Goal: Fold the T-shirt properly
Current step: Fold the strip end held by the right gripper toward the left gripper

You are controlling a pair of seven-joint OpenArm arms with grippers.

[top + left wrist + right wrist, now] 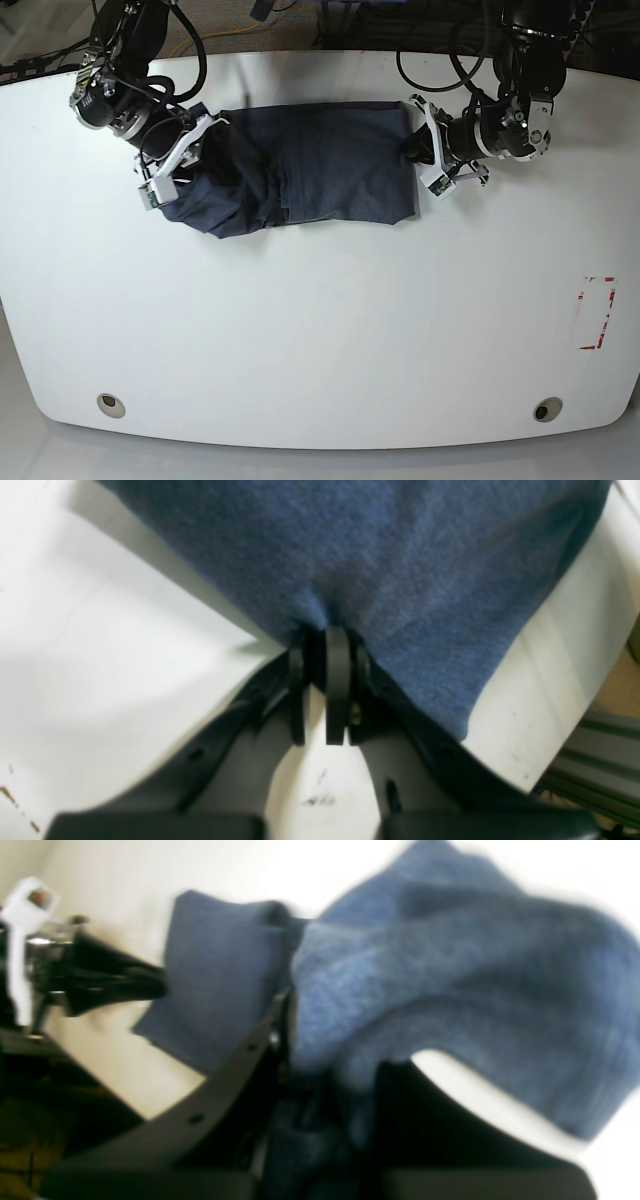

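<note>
The T-shirt's bunched end will come to rest on the flat navy cloth (343,192) (226,951) beside my left gripper, where my right gripper needs to let it go.
The dark navy T-shirt (310,170) lies as a partly folded band across the far middle of the white table (320,330); no lettering shows. My left gripper (412,150) is at its right edge, shut on the cloth; in the left wrist view its fingers (337,680) pinch the blue fabric (380,570). My right gripper (190,160) is at the shirt's left end, where the cloth bunches; in the right wrist view, blue cloth (450,980) is gathered between its jaws and the other arm's gripper (115,980) shows beyond the shirt.
Cables and the arm bases stand behind the table's far edge (320,52). A red dashed marking (595,312) is on the table at the right. Two round holes (110,404) (545,409) sit near the front edge.
</note>
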